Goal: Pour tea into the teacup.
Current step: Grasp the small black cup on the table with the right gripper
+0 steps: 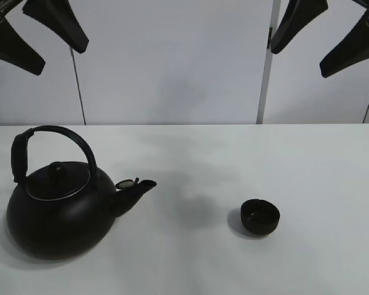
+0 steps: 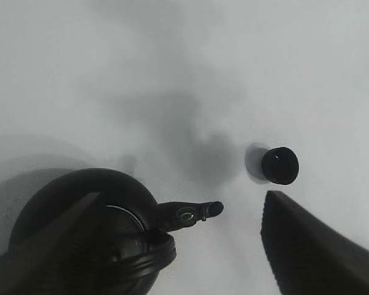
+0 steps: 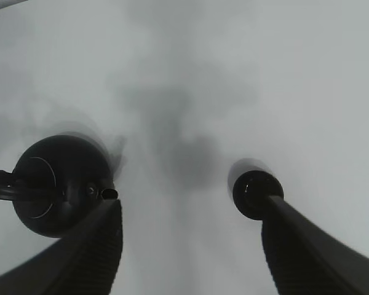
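The small black teacup is next for my right gripper, which should go down and close on the teacup's outer sides [image 1: 260, 221] [image 3: 257, 194], to carry it toward the kettle's spout.
A big round black kettle [image 1: 55, 209] with an arched handle stands on the left of the white table, its spout pointing right. The small black teacup [image 1: 260, 217] stands upright to its right, well apart from the spout. My left gripper [image 1: 56, 54] hangs high above the kettle, open and empty. My right gripper [image 1: 302, 58] hangs high above the cup's side, open and empty. The left wrist view shows the open left gripper [image 2: 181, 196] over the kettle [image 2: 111, 227], with the teacup [image 2: 280, 166] beyond. The right wrist view shows the open right gripper [image 3: 190, 206], the kettle [image 3: 61, 184] and the teacup [image 3: 255, 193].
The white table [image 1: 190, 153] ends at a pale back wall [image 1: 172, 61] with vertical seams. Soft grey shadows of the arms lie between kettle and cup.
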Controlling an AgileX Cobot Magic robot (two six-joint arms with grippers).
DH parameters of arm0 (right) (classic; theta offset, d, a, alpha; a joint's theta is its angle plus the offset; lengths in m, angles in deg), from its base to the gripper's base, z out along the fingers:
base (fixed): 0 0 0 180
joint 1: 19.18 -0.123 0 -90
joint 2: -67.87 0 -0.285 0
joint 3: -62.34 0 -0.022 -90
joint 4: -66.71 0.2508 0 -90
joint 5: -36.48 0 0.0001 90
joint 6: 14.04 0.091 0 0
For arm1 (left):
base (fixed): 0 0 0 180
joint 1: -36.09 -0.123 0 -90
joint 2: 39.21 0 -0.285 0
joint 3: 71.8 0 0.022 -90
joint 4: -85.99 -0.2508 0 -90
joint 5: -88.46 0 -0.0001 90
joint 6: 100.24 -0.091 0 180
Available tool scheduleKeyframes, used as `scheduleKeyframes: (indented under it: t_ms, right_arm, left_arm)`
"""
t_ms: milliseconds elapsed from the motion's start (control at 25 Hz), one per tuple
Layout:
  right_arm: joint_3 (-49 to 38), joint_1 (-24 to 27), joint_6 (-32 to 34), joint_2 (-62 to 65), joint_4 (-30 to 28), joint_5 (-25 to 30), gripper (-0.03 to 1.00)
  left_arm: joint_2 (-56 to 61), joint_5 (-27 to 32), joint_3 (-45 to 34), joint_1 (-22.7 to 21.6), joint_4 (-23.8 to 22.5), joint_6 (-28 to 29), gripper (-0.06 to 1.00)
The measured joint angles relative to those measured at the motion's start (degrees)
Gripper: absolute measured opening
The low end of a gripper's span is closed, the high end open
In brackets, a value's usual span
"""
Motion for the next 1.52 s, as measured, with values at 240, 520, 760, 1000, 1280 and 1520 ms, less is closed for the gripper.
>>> scheduleKeyframes:
  t_ms: [240, 520, 760, 1000, 1280, 1520]
  right_arm:
    - [0.00, 0.00, -0.27, 0.00, 0.00, 0.00, 0.45]
    - [0.00, 0.00, -4.51, 0.00, 0.00, 0.10, 0.45]
    - [0.00, 0.00, -11.09, 0.00, 0.00, 1.92, 0.53]
    - [0.78, 0.00, -13.76, -0.42, 0.10, 4.98, 0.56]
    - [8.61, -4.55, -11.65, -7.85, -2.93, 10.91, 0.56]
    - [16.62, -10.16, -7.59, -17.60, -8.29, 15.01, 0.56]
  left_arm:
    - [0.00, 0.00, 0.00, 0.00, 0.00, 0.00, 0.51]
    - [0.00, 0.00, 0.00, 0.00, 0.00, 0.00, 0.51]
    - [0.00, 0.00, 0.00, 0.00, 0.00, 0.00, 0.51]
    - [0.00, 0.00, 0.00, 0.00, 0.00, 0.00, 0.51]
    - [0.00, -0.06, 0.00, 0.00, 0.00, 0.00, 0.51]
    - [0.00, -0.07, 0.00, 0.00, 0.00, 0.00, 0.51]
